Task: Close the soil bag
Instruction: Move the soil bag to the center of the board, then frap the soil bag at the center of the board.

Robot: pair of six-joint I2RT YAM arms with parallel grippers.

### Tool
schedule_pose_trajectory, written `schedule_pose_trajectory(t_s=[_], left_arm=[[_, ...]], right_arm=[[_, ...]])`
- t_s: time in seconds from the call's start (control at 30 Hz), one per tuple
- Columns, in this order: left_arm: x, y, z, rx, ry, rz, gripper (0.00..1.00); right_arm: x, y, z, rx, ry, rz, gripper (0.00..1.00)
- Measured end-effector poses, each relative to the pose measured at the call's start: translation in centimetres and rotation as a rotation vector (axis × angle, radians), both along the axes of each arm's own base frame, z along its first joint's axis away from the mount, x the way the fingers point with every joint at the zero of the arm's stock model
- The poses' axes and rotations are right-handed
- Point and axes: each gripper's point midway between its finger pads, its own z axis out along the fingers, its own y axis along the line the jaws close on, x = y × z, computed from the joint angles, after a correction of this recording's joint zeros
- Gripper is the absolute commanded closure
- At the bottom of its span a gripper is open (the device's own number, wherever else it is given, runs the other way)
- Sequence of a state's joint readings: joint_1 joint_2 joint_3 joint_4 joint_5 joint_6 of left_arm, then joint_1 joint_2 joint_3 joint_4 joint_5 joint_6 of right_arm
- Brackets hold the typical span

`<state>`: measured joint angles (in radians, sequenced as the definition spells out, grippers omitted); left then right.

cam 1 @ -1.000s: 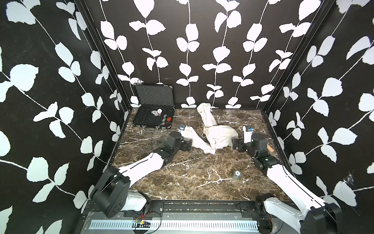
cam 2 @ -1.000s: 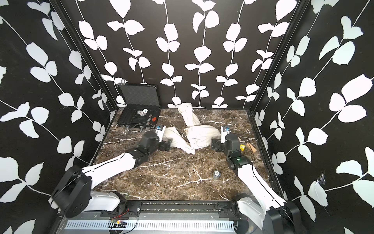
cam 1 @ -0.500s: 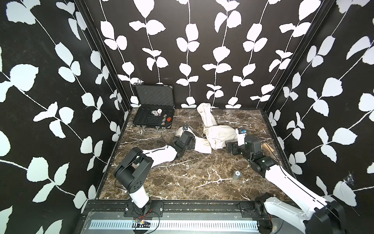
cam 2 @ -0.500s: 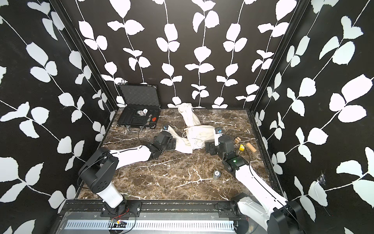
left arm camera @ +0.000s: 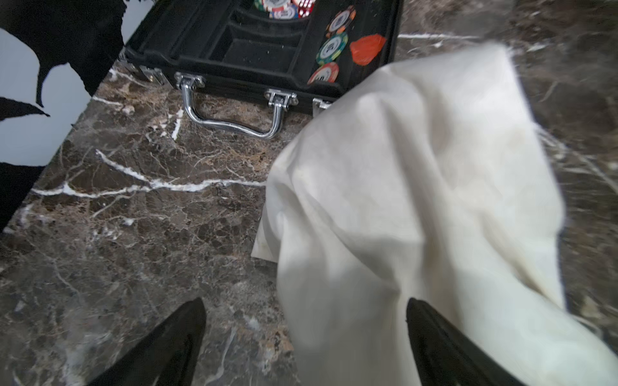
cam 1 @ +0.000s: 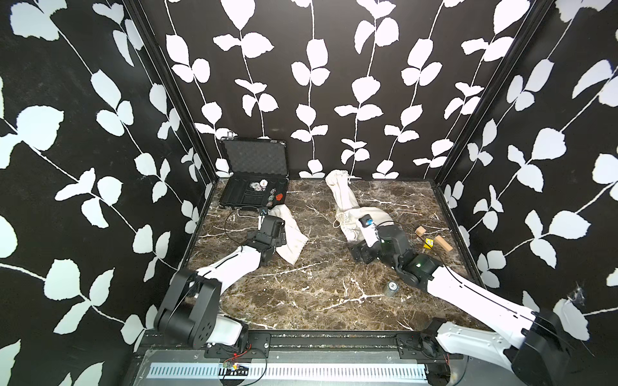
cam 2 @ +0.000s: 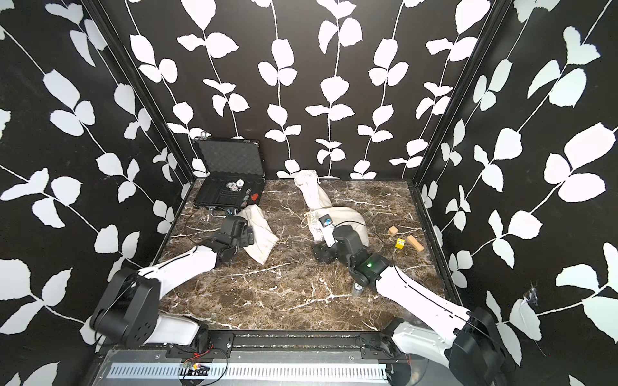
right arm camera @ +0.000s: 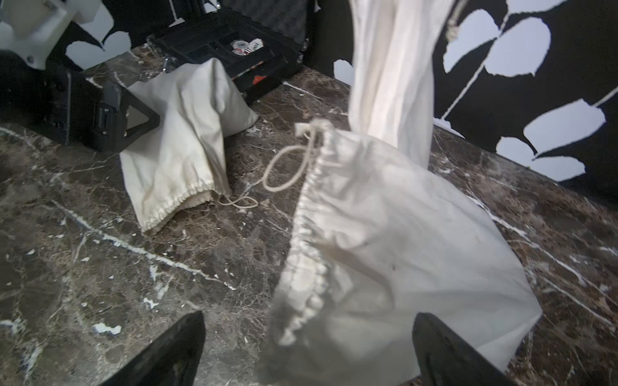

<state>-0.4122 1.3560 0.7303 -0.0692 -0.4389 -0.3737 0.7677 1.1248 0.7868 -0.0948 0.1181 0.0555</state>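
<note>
My right gripper needs to go next to the bag by the black case and close on the drawstring at its opening's corner [cam 1: 308, 240] [right arm camera: 236, 202].
Three off-white drawstring cloth bags are in view, and I cannot tell which is the soil bag. One bag [cam 1: 291, 234] [cam 2: 259, 234] lies by the case, its mouth [right arm camera: 180, 204] loosely gathered. My left gripper [cam 1: 274, 224] [left arm camera: 306, 320] is open beside it, one finger over the cloth [left arm camera: 418, 183]. A second bag [cam 1: 351, 227] [right arm camera: 384, 234] lies mid-table with a drawstring loop [right arm camera: 284, 170]. My right gripper [cam 1: 363, 249] [right arm camera: 307, 334] is open at its puckered mouth. A third bag [cam 1: 341, 190] [right arm camera: 391, 67] leans on the back wall.
An open black case [cam 1: 254, 190] with poker chips stands at the back left, its chrome handle [left arm camera: 230, 123] facing me. Two wooden blocks [cam 1: 443, 243] and a yellow die [cam 1: 428, 243] lie at the right. A small metal cylinder [cam 1: 391, 289] sits near the right arm.
The left bag and my left gripper have shifted left toward the case, away from the middle bag. My right gripper has moved left, round to the front of the middle bag.
</note>
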Motion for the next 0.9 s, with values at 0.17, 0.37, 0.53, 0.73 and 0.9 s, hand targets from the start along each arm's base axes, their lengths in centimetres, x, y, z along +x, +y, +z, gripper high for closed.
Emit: schedule_pose_trajectory(t_s=[0.17,0.37,0.53,0.73,0.9], left_arm=[[-2.9,-1.9,3.6,-0.085,-0.070,-0.097,0.07],[-7.6,-5.4,0.2,-0.202,0.024,-0.221,0.18],[-9.1,-6.0,-5.0,-0.189,0.176,-0.220,0.23],[-8.0,-7.0,-7.4,-0.206,0.203,-0.202,0.27],[-7.2,-7.9,-9.0,-0.218,0.222,-0.203,0.38]], right_arm=[[-1.4,3.4,1.9,-0.022,-0.057,0.106,0.06],[-1.9,6.9,2.2,-0.054,-0.058,0.207,0.06],[-1.9,9.9,-1.4,-0.114,0.013,0.283,0.07],[-2.4,11.4,-5.3,-0.171,0.084,0.327,0.06],[-2.0,11.7,-7.7,-0.221,0.103,0.329,0.05]])
